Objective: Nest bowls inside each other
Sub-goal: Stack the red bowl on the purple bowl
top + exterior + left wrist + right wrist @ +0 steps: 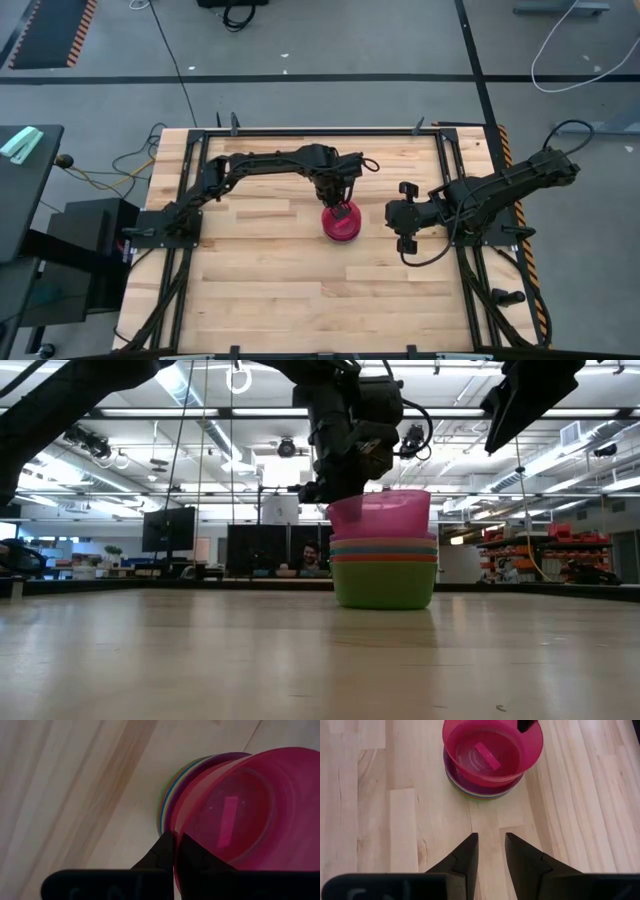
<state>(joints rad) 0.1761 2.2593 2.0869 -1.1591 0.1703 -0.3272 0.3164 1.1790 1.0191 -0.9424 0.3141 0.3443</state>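
Next, I let go of the pink bowl with my left gripper down inside the purple rim of the nested stack (340, 230) (229, 815).
A stack of nested bowls (340, 230) stands mid-table, with the green bowl (385, 582) at the bottom resting on its base; orange, blue and purple rims (384, 548) show above it. A magenta-pink bowl (380, 515) sits highest, its lower part inside the stack (482, 792). I cannot make out a yellow bowl. My left gripper (338, 206) is above the stack, shut on the pink bowl (250, 815). My right gripper (491, 845) hovers open to the right of the stack (403, 215), apart from it. My left gripper pinches the pink bowl's rim (174, 865) on the stack's far-left side, with one finger (162, 852) outside the wall and the other finger (195, 857) inside. The fingers come from above, pointing down. The bowl stands nearly upright, its bottom inside the stack and its rim well above the other rims.
Bare wooden tabletop (260, 290) lies all around the stack. A dark metal frame (300, 130) runs along the table's edges. Beyond the far edge the low view shows a room with monitors (168, 530) and a person (312, 558).
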